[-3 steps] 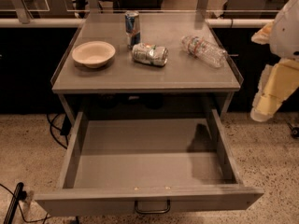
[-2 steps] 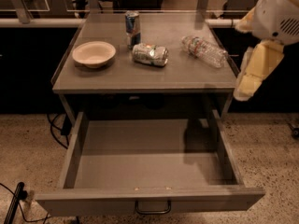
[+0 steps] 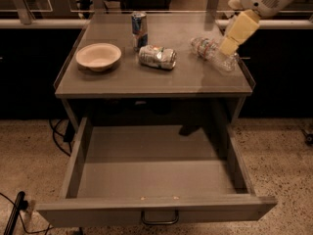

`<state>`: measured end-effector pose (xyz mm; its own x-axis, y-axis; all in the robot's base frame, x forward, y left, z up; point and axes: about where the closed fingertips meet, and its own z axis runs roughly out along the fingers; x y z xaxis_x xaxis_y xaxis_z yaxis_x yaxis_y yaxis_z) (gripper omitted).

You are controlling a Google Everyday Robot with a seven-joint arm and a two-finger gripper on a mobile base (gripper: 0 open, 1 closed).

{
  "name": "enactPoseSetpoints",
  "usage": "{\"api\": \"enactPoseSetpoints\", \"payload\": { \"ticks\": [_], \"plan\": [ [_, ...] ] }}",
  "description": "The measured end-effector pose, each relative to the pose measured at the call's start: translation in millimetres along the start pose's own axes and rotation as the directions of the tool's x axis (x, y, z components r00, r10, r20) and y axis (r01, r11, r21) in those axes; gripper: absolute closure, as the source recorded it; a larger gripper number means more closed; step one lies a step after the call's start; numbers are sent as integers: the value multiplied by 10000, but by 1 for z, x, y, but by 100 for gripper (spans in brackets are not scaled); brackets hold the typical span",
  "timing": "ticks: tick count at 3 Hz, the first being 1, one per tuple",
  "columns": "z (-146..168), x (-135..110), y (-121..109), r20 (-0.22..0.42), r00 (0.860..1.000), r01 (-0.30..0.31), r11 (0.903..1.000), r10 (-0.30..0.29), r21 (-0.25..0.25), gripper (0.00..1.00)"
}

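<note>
The clear plastic bottle will have my gripper close on its near end [image 3: 227,61], which is the end that lies farther away from the blue and silver can.
My gripper [image 3: 228,45] reaches in from the top right on a white arm and hangs just above the clear plastic bottle [image 3: 214,54], which lies on its side at the right of the grey table top [image 3: 146,80]. It holds nothing that I can see. A crushed silver can [image 3: 157,57] lies on its side near the middle of the top. Behind it a blue and silver can [image 3: 139,23] stands upright. A cream bowl [image 3: 98,56] sits at the left.
Below the table top a wide grey drawer [image 3: 156,168] is pulled fully open toward me, with nothing in it and a metal handle [image 3: 159,218] on its front. Speckled floor lies on both sides, and cables [image 3: 58,136] trail at the left.
The arm has swung in from beyond the table's right side, moving left and up, and the gripper now hangs over the plastic bottle. Nothing on the table has moved.
</note>
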<state>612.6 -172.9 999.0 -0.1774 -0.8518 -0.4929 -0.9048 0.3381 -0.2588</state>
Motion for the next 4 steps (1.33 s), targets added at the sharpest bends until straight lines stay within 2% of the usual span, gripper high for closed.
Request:
{"api": "enactPoseSetpoints", "payload": {
  "ticks": [1, 3, 4],
  "plan": [
    [25, -7, -61, 698, 9964, -511, 9975, 477, 479, 0],
    [31, -4, -62, 658, 9960, -629, 9969, 598, 471, 0],
    [48, 42, -84, 193, 9819, -1896, 9777, 1886, 902, 0]
  ]
}}
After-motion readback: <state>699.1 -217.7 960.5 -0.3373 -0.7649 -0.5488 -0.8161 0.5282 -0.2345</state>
